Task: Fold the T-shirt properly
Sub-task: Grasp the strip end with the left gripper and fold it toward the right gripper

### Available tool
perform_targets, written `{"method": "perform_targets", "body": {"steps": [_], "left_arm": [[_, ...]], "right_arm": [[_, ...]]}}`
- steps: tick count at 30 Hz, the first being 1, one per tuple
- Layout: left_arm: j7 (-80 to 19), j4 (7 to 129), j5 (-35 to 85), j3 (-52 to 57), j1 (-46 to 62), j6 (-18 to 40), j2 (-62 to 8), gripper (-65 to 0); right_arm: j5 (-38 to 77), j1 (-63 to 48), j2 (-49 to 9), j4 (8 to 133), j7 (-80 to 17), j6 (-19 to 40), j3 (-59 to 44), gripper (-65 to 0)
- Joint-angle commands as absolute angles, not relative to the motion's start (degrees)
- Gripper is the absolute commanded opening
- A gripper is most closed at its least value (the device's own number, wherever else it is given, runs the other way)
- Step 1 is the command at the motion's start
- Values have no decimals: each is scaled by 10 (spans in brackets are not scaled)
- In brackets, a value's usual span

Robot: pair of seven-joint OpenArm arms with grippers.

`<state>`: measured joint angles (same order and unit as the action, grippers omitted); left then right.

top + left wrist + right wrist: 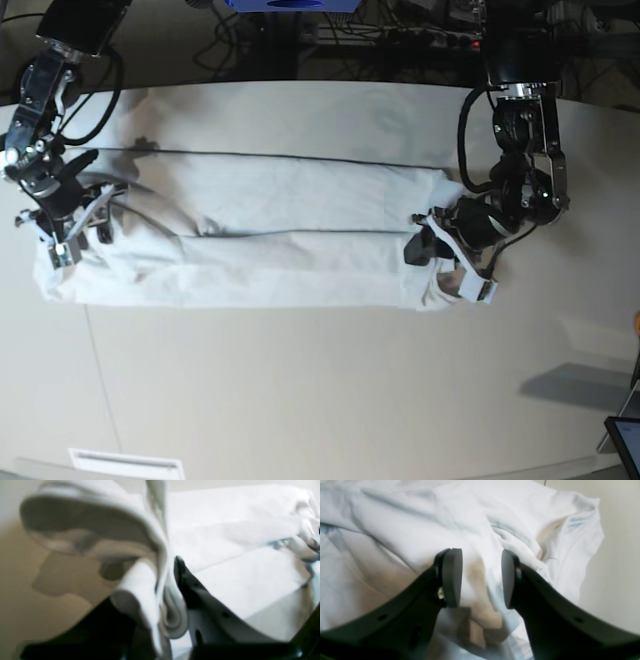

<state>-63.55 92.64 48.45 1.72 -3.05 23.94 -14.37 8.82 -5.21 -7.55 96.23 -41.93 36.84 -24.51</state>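
Next, I release the bunched fold on the T-shirt (222, 230) (267, 543) from my left gripper, next to the T-shirt's rumpled end that is under my right gripper.
The white T-shirt (280, 230) lies on the off-white table (300, 390) as a long band folded lengthwise, running left to right. My left gripper (440, 262) is at the band's right end and is shut on a bunched fold of the shirt. In the left wrist view this fold (150, 580) hangs raised between the fingers (183, 580), with the rest of the shirt (237, 530) flat behind. My right gripper (80, 235) is over the band's left end. In the right wrist view it (480, 578) is open and empty well above the rumpled shirt (407, 522).
Cables and dark equipment (400, 35) line the table's far edge. A dark screen-like object (625, 435) sits at the right front corner. Bare table shows beside the shirt in the left wrist view (25, 605) and the right wrist view (620, 555).
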Motion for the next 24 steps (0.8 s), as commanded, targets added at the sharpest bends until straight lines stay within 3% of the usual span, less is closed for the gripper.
{"method": "perform_targets", "body": {"steps": [1,7,24], "left_arm": [[-625,939,500,14,-41,241,-139,-650],[-625,941,502,-30,-52,193,-109,-650],[-624,863,500,-137,-138,159,0,-650]], "right_arm": [[96,-44,-82,971,-407,370,-247,-406],[96,-44,-82,971,-407,370,-247,-406],[96,-48,-82,971,-408,370,-247,-406]]}}
